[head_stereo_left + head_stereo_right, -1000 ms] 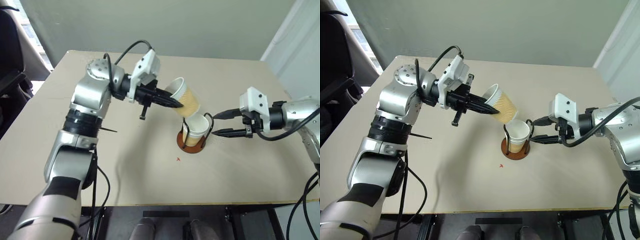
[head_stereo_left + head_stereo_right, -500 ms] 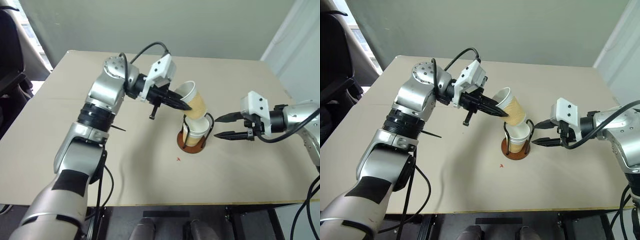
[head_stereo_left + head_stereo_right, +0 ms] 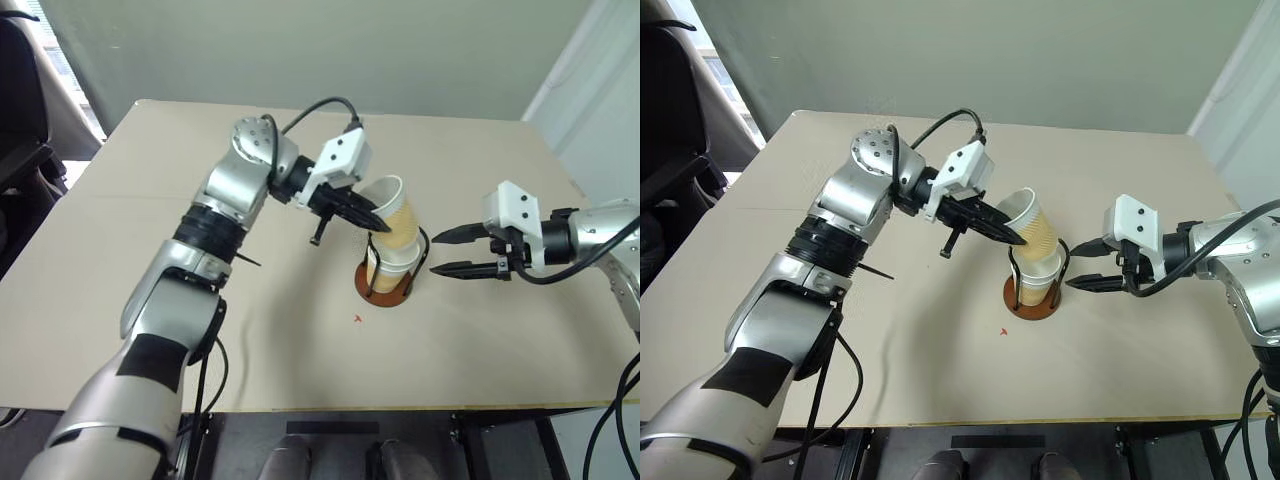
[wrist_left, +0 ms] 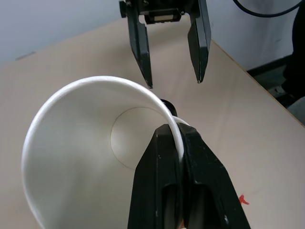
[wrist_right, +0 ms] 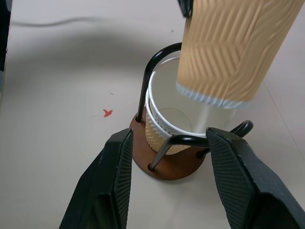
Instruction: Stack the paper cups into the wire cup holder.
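The robot's left gripper needs to release the yellow-tan paper cup inside the other paper cup [image 3: 399, 250] that stands in the wire cup holder.
My left gripper [image 3: 378, 222] is shut on the white rim of a yellow-tan paper cup [image 3: 398, 212]. The cup hangs tilted, its bottom just over the mouth of another paper cup [image 5: 162, 126] standing in the wire cup holder [image 3: 385, 292]. In the left wrist view, the fingers [image 4: 164, 162] pinch the rim with the cup's white inside [image 4: 81, 143] beside them. My right gripper [image 3: 432, 255] stands open just right of the holder, apart from it. Its two fingers [image 5: 114, 176] point toward the holder [image 5: 167, 168] and hold nothing.
The holder stands near the middle of a beige table [image 3: 150, 300]. A small red mark [image 3: 357, 318] lies on the table in front of it. A dark chair [image 3: 20, 120] stands off the left edge.
My left gripper carried the cup right and slightly down, from beside the holder to over the cup in it, and the cup stands more upright. The right gripper kept still.
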Controlling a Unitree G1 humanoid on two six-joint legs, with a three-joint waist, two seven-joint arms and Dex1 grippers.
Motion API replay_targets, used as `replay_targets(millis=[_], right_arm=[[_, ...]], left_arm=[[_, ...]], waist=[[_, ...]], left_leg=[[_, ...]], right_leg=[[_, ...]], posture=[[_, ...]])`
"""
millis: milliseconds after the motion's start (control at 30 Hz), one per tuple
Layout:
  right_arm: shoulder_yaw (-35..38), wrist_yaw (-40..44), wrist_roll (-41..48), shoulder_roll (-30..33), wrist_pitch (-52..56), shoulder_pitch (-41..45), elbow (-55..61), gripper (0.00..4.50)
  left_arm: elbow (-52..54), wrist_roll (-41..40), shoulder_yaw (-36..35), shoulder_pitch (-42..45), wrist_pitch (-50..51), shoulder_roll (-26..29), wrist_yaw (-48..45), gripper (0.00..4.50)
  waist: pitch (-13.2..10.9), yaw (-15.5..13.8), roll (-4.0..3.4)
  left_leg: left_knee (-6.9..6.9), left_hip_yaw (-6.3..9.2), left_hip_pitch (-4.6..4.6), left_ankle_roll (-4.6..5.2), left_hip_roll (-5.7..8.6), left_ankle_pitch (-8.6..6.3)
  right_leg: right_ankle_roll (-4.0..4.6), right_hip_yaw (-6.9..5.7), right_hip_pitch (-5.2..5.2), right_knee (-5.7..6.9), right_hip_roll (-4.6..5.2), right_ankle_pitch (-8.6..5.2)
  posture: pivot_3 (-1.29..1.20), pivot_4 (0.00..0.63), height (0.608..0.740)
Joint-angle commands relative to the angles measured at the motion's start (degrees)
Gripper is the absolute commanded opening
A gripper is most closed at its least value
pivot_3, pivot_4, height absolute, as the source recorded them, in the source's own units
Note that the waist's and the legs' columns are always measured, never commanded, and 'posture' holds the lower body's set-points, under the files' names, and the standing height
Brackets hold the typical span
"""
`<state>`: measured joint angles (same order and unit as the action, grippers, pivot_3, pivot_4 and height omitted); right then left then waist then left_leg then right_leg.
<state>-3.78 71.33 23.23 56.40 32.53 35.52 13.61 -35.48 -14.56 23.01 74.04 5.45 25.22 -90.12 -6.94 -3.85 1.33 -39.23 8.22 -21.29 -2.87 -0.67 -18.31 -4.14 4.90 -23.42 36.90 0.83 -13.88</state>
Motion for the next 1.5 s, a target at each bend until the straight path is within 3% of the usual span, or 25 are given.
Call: replay_targets(millis=[33,367,700,1167,1467,1500], right_arm=[[1.93,-0.44,-0.31,1.04,-0.61,0.91,0.55,2.40],[1.95,-0.59,-0.35,1.33,-0.64,0.83,0.50,2.40],[2.07,-0.52,-0.13,1.71,-0.49,0.84,0.51,2.40],[2.11,-0.13,0.28,1.94,-0.16,1.32,0.27,2.40],[2.23,2.52,-0.30,2.85,-0.50,10.31,-8.33,2.40],[1.96,2.83,-0.68,3.03,-0.84,10.93,-8.96,2.40]], left_arm=[[0.54,-1.72,1.99,2.82,-2.02,-0.16,-2.38,0.03],[-3.61,-2.40,10.19,6.35,-7.58,-0.58,-2.38,0.03],[-11.03,-0.08,13.20,11.53,-14.73,-3.08,-2.38,0.03],[-9.59,-1.93,19.55,12.20,-17.56,-1.23,-2.38,0.03],[-8.94,-3.12,20.47,11.46,-17.03,-0.57,-2.38,0.03],[-9.00,-3.10,20.44,11.50,-16.88,-0.61,-2.38,0.23]], waist=[[0.00,-0.03,0.00],[0.00,-0.13,0.00],[0.00,-0.27,0.00],[0.00,-0.33,0.00],[0.00,-0.37,0.00],[0.00,-0.43,0.00]], left_leg=[[0.00,0.01,-0.01,0.00,0.00,0.00],[-0.04,0.00,-0.07,0.03,0.01,-0.01],[-0.07,-0.03,-0.13,0.09,0.03,-0.04],[-0.11,-0.09,-0.15,0.12,0.04,-0.05],[-0.18,-0.10,-0.16,0.14,0.04,-0.05],[-0.18,-0.08,-0.17,0.14,0.04,-0.06]], right_leg=[[0.00,0.00,0.00,-0.01,0.00,0.00],[-0.02,0.00,-0.01,-0.03,0.01,0.01],[-0.05,0.00,-0.02,-0.09,0.02,0.03],[-0.07,0.01,-0.03,-0.07,0.02,0.04],[-0.10,0.04,-0.05,-0.04,0.02,0.05],[-0.09,0.02,-0.04,-0.05,0.02,0.05]], posture=[[0.00,0.150,0.740],[0.00,0.150,0.740],[0.00,0.150,0.740],[0.00,0.150,0.740],[0.00,0.150,0.740],[0.00,0.150,0.740]])
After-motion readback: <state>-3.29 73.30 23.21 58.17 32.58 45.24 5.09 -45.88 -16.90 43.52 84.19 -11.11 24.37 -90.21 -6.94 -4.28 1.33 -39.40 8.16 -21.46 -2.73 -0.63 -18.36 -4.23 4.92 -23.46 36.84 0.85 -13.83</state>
